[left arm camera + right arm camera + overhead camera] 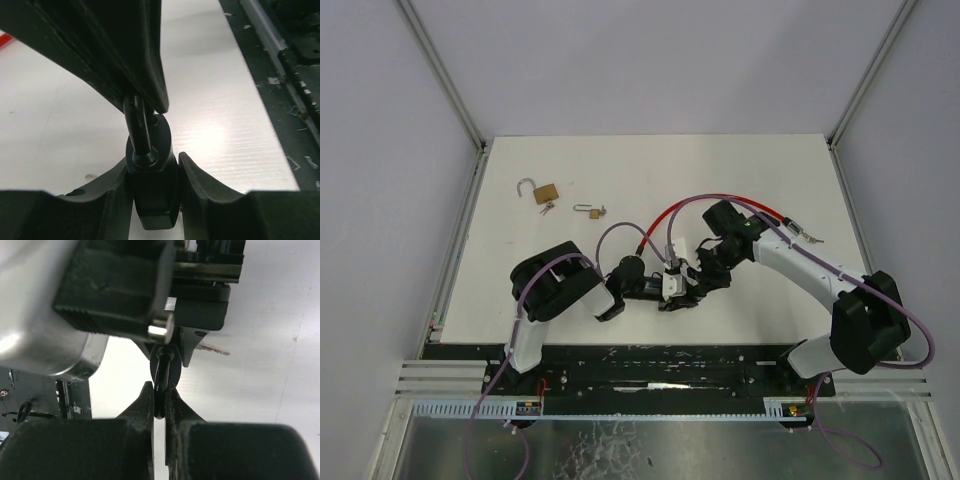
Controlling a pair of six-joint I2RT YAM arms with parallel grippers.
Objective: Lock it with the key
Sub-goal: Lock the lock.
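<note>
The black padlock will leave my right gripper in my left gripper's hold, above the white table near its front edge (725, 292).
A black padlock (152, 192) hangs above the table's near middle, clamped by its body between the pads of my left gripper (152, 165). Its shackle (136, 125) rises into the fingers (125, 60) of my right gripper. In the right wrist view my right gripper (160, 390) is shut on that thin shackle (161, 371). A toothed key blade (212, 348) pokes out from behind the left gripper's body (200, 315); I cannot tell whether it sits in the lock. In the top view both grippers meet, left (670, 290) and right (695, 283).
At the back left, a brass padlock (546, 191) lies with its shackle open and keys (548, 207) beside it. A smaller padlock (591, 211) lies to its right. Another key bunch (810, 237) lies at the right, near the red cable (665, 222).
</note>
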